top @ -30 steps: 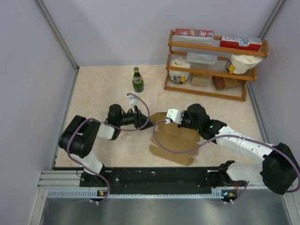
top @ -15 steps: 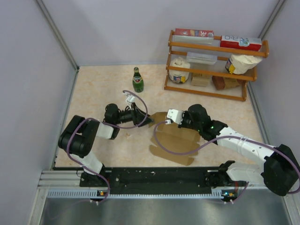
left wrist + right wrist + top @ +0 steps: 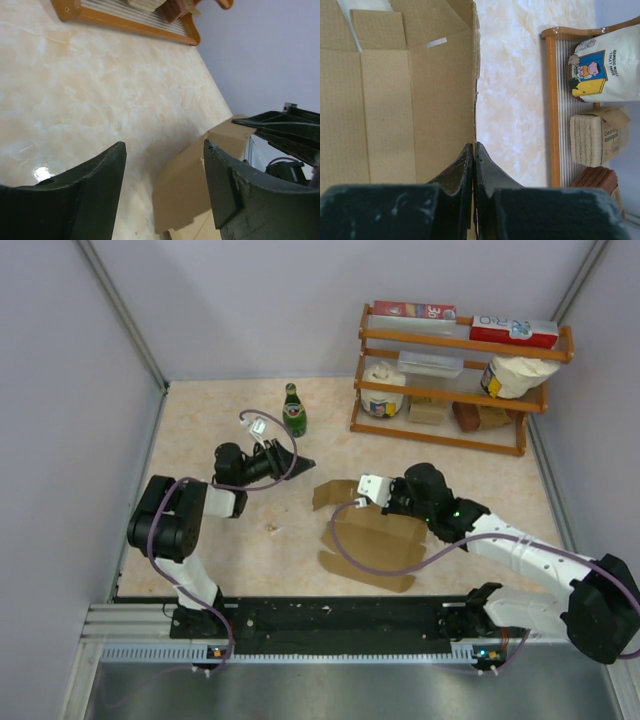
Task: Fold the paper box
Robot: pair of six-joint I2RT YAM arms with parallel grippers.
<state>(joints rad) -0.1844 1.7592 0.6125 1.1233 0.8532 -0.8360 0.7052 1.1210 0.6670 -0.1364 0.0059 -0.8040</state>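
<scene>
Next, my left gripper goes to the paper box's raised far side (image 3: pixel 336 486) (image 3: pixel 207 138) and pushes the flap at its left end inward.
The paper box (image 3: pixel 370 537) is a brown corrugated cardboard sheet with flaps, lying partly folded at the table's middle. My right gripper (image 3: pixel 392 498) is shut on its far upright wall; in the right wrist view the jaws pinch the wall's edge (image 3: pixel 475 125), the inside panels (image 3: pixel 390 100) to the left. My left gripper (image 3: pixel 300 462) is open and empty, left of the box and apart from it. In the left wrist view a raised flap (image 3: pixel 200 185) shows between my open fingers (image 3: pixel 235 195).
A green glass bottle (image 3: pixel 293 411) stands behind my left gripper. A wooden rack (image 3: pixel 455 380) at the back right holds printed cartons, a toilet paper pack and sponges; it also shows in the right wrist view (image 3: pixel 555 110). Walls enclose the table.
My left gripper has let go of the box's left flap and drawn back up and to the left. My right gripper has stayed shut on the box wall.
</scene>
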